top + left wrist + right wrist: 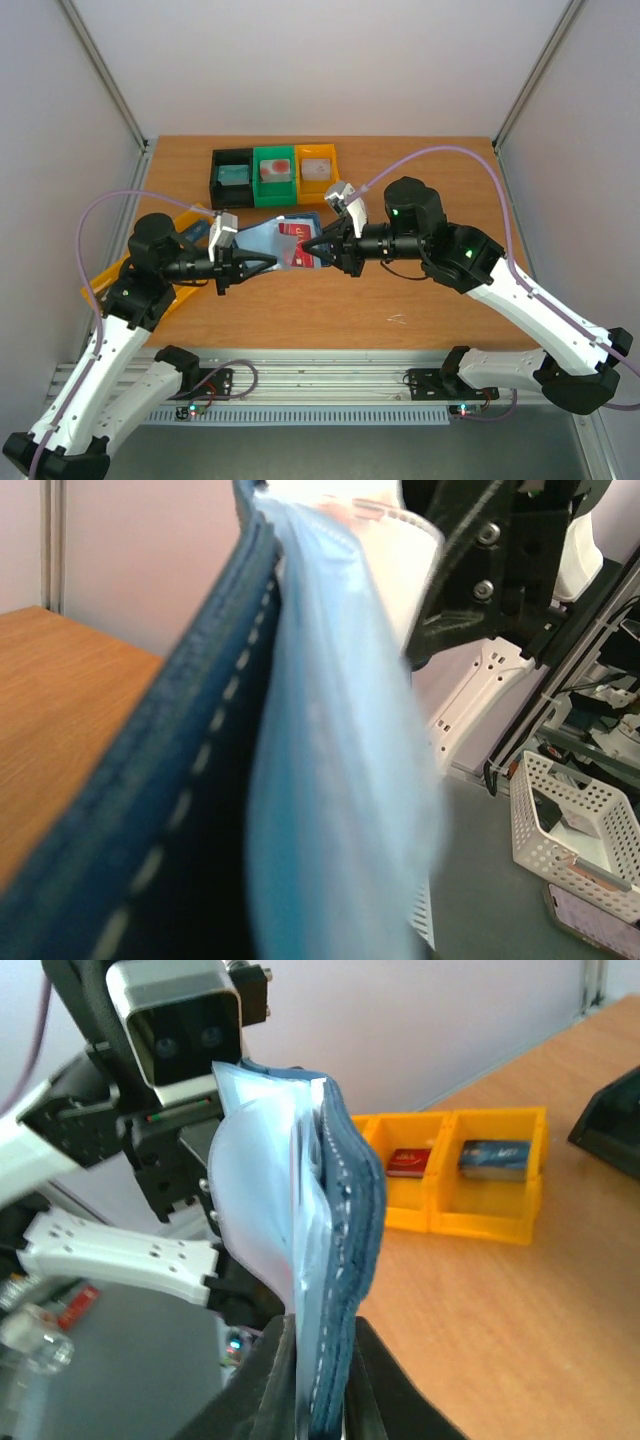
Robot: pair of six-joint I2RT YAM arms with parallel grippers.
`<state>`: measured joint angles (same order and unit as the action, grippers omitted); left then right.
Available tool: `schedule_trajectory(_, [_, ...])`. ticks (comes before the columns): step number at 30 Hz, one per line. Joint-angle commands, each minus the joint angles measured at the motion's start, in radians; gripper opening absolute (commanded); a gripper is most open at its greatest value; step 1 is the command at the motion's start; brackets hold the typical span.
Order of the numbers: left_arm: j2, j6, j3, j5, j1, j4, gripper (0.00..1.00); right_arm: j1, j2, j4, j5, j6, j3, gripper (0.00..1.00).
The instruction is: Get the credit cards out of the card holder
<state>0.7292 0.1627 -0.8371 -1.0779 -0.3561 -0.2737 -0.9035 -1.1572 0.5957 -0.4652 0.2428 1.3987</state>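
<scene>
The pale pocket pages are in my left gripper beside the red card, so it should open and pinch the card's edge (284, 237) while my right gripper keeps the card holder steady.
The slate-blue card holder (283, 241) hangs above the table between both arms, and a red card (296, 231) shows in its pocket page. My left gripper (268, 262) is shut on its left end. The left wrist view is filled by the stitched cover (190, 780) and the pale pocket pages (340, 780), which hide my own fingers. My right gripper (325, 1400) is shut on the holder's edge (345, 1220), with one dark finger (262, 1385) on the page side and the other on the cover side.
Black (232, 176), green (273, 174) and yellow (318, 170) bins stand in a row at the back, each with a card inside. A yellow double bin (460, 1180) under the left arm holds a red card (410, 1162) and a blue card (495, 1157).
</scene>
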Motion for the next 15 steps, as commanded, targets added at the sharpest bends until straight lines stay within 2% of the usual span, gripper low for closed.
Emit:
schedule_trajectory(1, [-0.025, -0.055, -0.007, -0.032, -0.006, 0.019, 0.00, 0.007, -0.004, 0.043, 0.023, 0.015, 0.032, 0.06])
schedule_trajectory(2, [-0.026, -0.044, -0.003, -0.030, -0.006, 0.031, 0.00, 0.008, -0.005, 0.047, 0.024, 0.013, 0.036, 0.02])
schedule_trajectory(4, [-0.027, -0.012, 0.006, -0.011, -0.006, 0.055, 0.00, 0.008, -0.002, 0.055, 0.028, 0.004, 0.042, 0.01])
schedule_trajectory(6, [-0.027, 0.035, 0.017, 0.116, -0.005, 0.057, 0.00, 0.008, 0.001, 0.078, 0.055, -0.008, 0.051, 0.01])
schedule_trajectory(7, [-0.028, 0.063, 0.023, 0.228, -0.005, 0.036, 0.08, 0.008, 0.003, 0.096, 0.083, -0.015, 0.057, 0.01])
schedule_trajectory(8, [-0.025, 0.097, 0.031, 0.350, -0.003, 0.002, 0.24, 0.008, 0.003, 0.120, 0.122, -0.024, 0.062, 0.01])
schedule_trajectory(10, [-0.010, 0.121, 0.042, 0.563, 0.006, -0.073, 0.43, 0.008, -0.002, 0.181, 0.229, -0.056, 0.077, 0.01])
schedule_trajectory(12, [-0.003, 0.085, 0.050, 0.706, 0.013, -0.136, 0.46, 0.008, -0.017, 0.275, 0.380, -0.108, 0.095, 0.01])
schedule_trajectory(15, [-0.027, -0.026, 0.063, 0.745, 0.015, -0.169, 0.47, 0.006, -0.077, 0.491, 0.683, -0.220, 0.132, 0.01])
